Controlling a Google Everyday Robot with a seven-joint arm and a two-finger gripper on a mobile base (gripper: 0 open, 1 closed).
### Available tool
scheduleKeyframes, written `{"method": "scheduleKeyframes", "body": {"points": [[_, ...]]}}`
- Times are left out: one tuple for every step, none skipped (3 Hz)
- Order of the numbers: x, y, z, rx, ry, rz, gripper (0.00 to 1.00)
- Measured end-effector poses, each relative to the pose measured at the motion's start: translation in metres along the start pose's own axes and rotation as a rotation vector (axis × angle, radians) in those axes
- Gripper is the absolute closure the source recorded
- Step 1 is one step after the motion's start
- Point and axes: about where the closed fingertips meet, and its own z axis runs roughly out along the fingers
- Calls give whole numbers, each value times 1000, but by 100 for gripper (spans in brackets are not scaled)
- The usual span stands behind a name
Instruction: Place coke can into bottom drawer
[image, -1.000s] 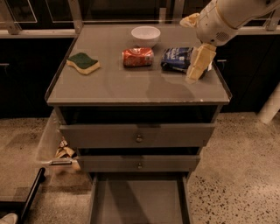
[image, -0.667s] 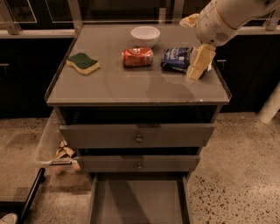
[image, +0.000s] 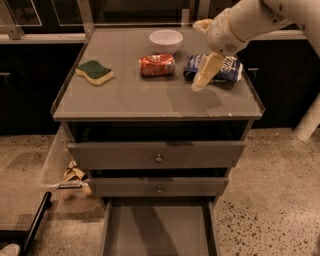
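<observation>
My gripper needs to close on the end of the coke can (image: 170, 65) nearest the blue snack bag.
The coke can (image: 157, 65) lies on its side on the grey cabinet top (image: 125, 97), in front of a white bowl. My gripper (image: 200, 55) hangs over the top just right of the can and above the left end of the blue snack bag (image: 222, 67). It is open and empty; one cream finger (image: 206, 73) points down towards the surface, and the other (image: 202, 24) is farther back. The bottom drawer (image: 157, 232) is pulled out at the foot of the cabinet, a flat grey tray with nothing in it.
A white bowl (image: 166, 39) stands at the back of the top, and a green and yellow sponge (image: 95, 71) lies at the left. The two upper drawers (image: 157, 155) with round knobs are shut. Crumpled wrappers (image: 74, 175) lie in a clear plastic bin at the left.
My gripper has moved left, from over the snack bag's right side towards the coke can. The can and the drawers have not moved.
</observation>
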Motion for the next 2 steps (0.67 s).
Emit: {"method": "scheduleKeyframes", "body": {"points": [[2,-22,36,15,-64,31,0],[2,-36,64,-3,-106,64,0]]}}
